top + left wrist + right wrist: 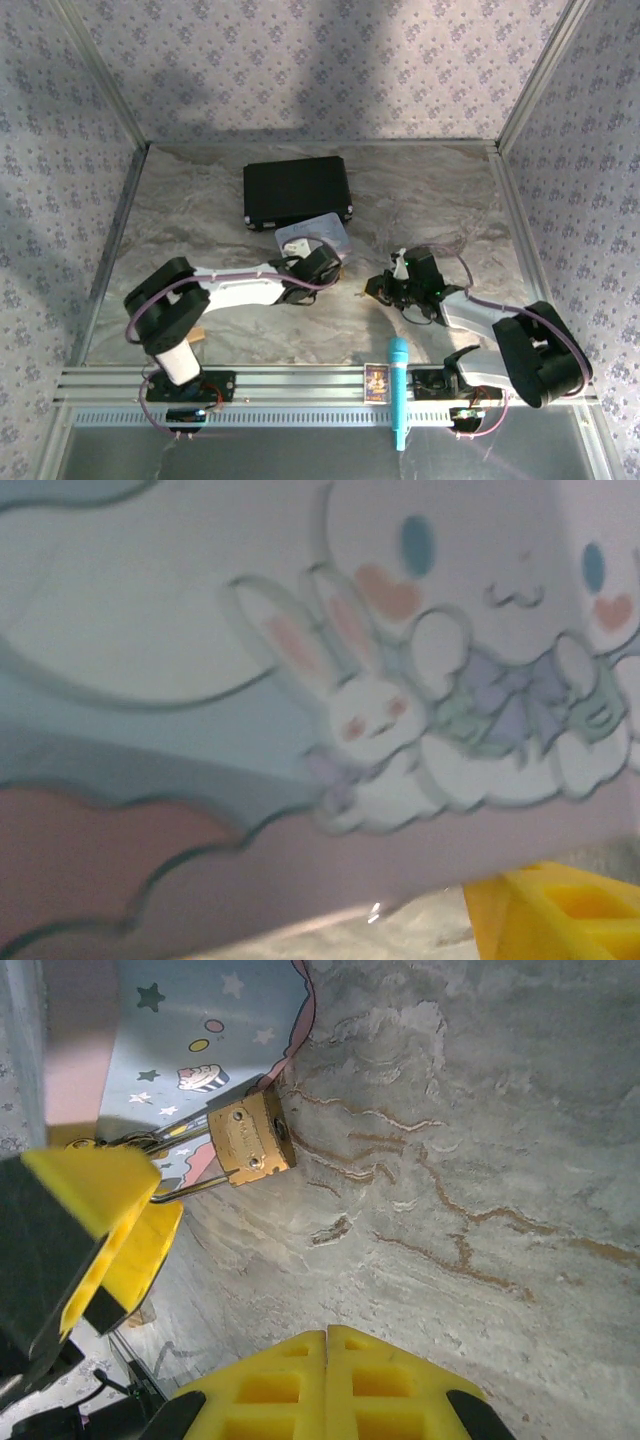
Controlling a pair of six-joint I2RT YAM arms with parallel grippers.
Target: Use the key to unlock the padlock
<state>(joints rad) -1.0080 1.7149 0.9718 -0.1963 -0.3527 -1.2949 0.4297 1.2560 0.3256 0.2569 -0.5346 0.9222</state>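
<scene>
The fingers of my left gripper sit at the curved end of the shackle, away from the padlock's body, so they should open and grip both shackle legs [224,1176] near the body.
The brass padlock [250,1140] lies on the marble table beside the pastel tin [200,1040], its silvery shackle [185,1190] pointing left. The shackle runs in among the yellow fingers [95,1200] of my left gripper [335,268]. In the left wrist view one yellow finger [560,910] stands far off to the right, so those jaws are open, close under the tin [300,680]. My right gripper [327,1335] is shut, pads pressed together with nothing showing between them, a short way from the padlock. The key is at the fingertips of my right gripper.
A black case [297,192] lies behind the tin [315,235]. A teal microphone [398,390] and a small card [377,381] rest on the front rail. A small tan block [200,335] sits near the left arm's base. Patterned walls enclose the table.
</scene>
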